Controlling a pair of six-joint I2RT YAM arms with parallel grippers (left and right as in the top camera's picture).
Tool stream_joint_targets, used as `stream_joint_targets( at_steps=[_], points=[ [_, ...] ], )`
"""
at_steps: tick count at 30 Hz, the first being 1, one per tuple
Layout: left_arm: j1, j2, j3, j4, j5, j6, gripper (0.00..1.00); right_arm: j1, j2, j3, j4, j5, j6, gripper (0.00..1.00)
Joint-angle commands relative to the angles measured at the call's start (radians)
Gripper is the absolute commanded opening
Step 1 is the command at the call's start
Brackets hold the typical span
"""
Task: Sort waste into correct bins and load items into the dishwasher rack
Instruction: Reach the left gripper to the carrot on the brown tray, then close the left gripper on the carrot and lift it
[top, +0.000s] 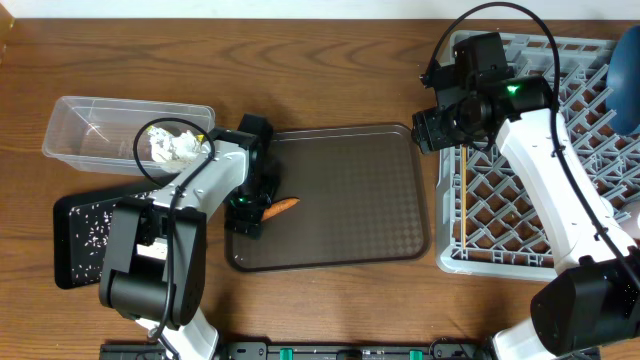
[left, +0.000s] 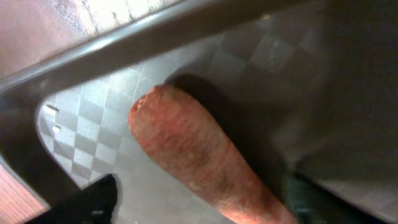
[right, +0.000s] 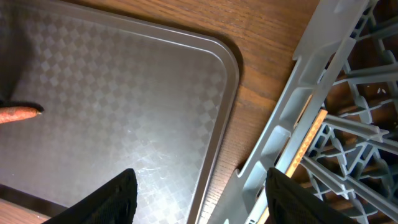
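The carrot lies at a slant across the left gripper's open fingers, so the robot should line the carrot up with them and take its thick end (left: 160, 113) before lifting.
A small orange carrot (top: 285, 206) lies at the left end of the brown serving tray (top: 340, 190). My left gripper (top: 258, 210) is down over its thick end. In the left wrist view the carrot (left: 186, 149) runs between the open jaws of that gripper (left: 205, 200); one finger (left: 93, 199) stands apart from it. The clear tub (top: 70, 125) holds crumpled white napkins (top: 170, 146). Rice grains dot the black tray (top: 72, 262). My right gripper (top: 438, 128) hovers open and empty at the left edge of the dishwasher rack (top: 540, 215).
A dark-blue plate (top: 628, 80) stands in the rack's far right corner. In the right wrist view the open gripper (right: 208, 196) hangs over the tray's rim (right: 227, 106) and the rack's wall (right: 292, 118). A thin wooden chopstick (right: 309, 138) lies inside.
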Motion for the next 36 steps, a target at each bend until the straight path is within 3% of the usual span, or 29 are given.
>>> stream_joint_targets(
  at_steps=[1, 7, 13, 14, 16, 23, 29, 36],
  points=[
    [-0.003, 0.006, -0.001, -0.003, -0.054, -0.013, 0.66, 0.01, 0.003, -0.001, -0.004, 0.003, -0.013, 0.66],
    [-0.005, 0.006, -0.001, -0.014, -0.052, -0.013, 0.58, 0.01, 0.003, -0.001, -0.004, 0.003, -0.013, 0.65],
    [-0.005, 0.006, -0.002, -0.042, -0.053, -0.012, 0.43, 0.01, 0.003, -0.001, -0.004, 0.004, -0.013, 0.65],
    [-0.005, 0.006, -0.002, -0.044, -0.053, -0.009, 0.36, 0.01, 0.003, -0.001, -0.003, 0.004, -0.013, 0.65],
    [-0.005, 0.006, -0.002, -0.051, -0.053, -0.009, 0.33, 0.01, 0.003, -0.001, -0.004, 0.004, -0.013, 0.65],
    [-0.005, 0.006, -0.002, -0.088, -0.053, -0.009, 0.34, 0.01, 0.003, -0.001, -0.004, 0.004, -0.013, 0.64],
    [-0.01, 0.006, -0.008, -0.106, -0.053, -0.005, 0.62, 0.01, 0.003, -0.001, -0.004, 0.004, -0.013, 0.64],
    [-0.034, 0.006, -0.072, -0.048, -0.053, -0.006, 0.63, 0.01, 0.003, -0.001, -0.004, 0.004, -0.013, 0.64]
  ],
)
